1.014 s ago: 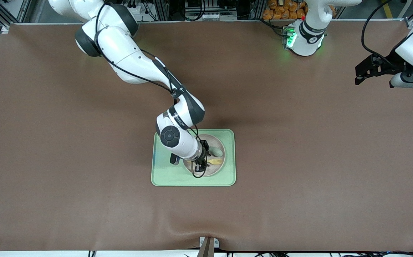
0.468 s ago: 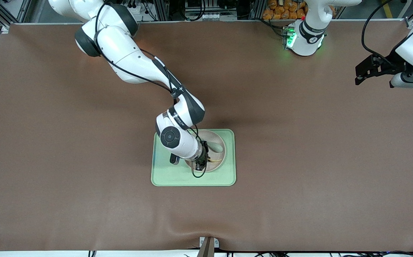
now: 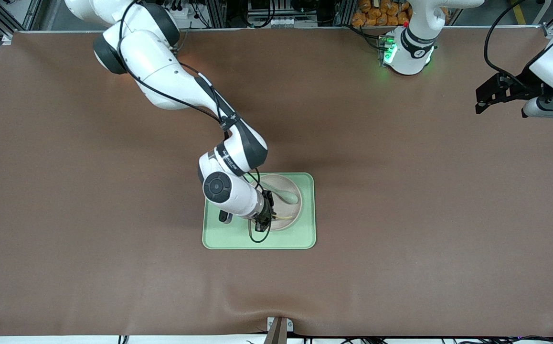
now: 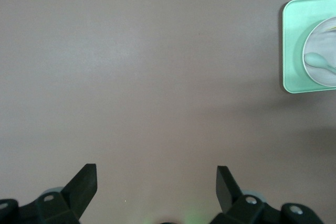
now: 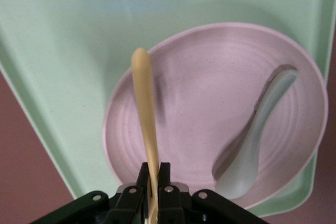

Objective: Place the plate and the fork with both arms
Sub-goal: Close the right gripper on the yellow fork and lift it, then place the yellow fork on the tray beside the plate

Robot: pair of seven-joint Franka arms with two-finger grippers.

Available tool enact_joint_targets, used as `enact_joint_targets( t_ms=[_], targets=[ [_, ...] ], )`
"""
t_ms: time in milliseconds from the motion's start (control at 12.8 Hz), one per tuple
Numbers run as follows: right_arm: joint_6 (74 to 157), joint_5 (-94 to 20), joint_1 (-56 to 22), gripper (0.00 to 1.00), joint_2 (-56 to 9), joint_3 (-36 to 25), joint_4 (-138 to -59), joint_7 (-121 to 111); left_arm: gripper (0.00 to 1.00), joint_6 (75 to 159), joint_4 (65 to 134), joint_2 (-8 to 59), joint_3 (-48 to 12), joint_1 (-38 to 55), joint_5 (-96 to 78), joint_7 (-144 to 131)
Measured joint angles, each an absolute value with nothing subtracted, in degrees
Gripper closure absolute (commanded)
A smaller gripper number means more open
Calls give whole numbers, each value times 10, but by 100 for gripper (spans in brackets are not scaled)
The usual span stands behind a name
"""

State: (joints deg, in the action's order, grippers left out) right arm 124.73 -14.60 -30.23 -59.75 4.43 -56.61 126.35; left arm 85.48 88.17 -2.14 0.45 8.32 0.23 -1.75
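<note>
I should use my right gripper to set the pale-yellow fork, now held over the plate's edge, on the bare part of the light-green tray (image 3: 227, 209) beside the plate.
The round pale pink plate (image 3: 293, 209) lies on the light-green tray (image 3: 228, 237), toward the left arm's side of it. My right gripper (image 3: 262, 221) hangs over the plate's edge, shut on the pale-yellow fork (image 3: 283, 218). In the right wrist view the fork (image 5: 144, 108) sticks out from between the shut fingers of the right gripper (image 5: 154, 169). It casts a shadow on the plate (image 5: 210, 77). A grey-green spoon (image 5: 254, 140) rests in the plate. My left gripper (image 3: 481, 99) waits open, high over the left arm's end of the table. Its view shows the left gripper (image 4: 156, 174) holding nothing.
The brown mat (image 3: 400, 215) covers the whole table. From the left wrist, the tray (image 4: 291, 45), plate (image 4: 321, 76) and spoon (image 4: 317, 60) show far off at the frame's edge. The left arm's base (image 3: 408, 48) glows green by the table's farther edge.
My right gripper has shut on the fork, which lay flat on the plate. It has raised the fork and shifted a little toward the right arm's end. The left arm has not moved.
</note>
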Motion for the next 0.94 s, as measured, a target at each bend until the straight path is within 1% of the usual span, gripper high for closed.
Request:
enact_joint_targets(
  t_ms=[78, 312, 780, 936],
  targets=[
    [1236, -146, -295, 100, -591, 47, -566, 1260, 0, 855, 882, -21, 5, 83, 2, -18],
    [1191, -146, -277, 100, -580, 49, -565, 1174, 0, 855, 882, -21, 5, 83, 2, -18],
    [1115, -113, -270, 99, -566, 50, -565, 873, 0, 855, 882, -21, 5, 83, 2, -18],
    [1070, -79, -271, 99, -566, 53, -567, 797, 0, 855, 882, -21, 5, 83, 2, -18]
  ],
)
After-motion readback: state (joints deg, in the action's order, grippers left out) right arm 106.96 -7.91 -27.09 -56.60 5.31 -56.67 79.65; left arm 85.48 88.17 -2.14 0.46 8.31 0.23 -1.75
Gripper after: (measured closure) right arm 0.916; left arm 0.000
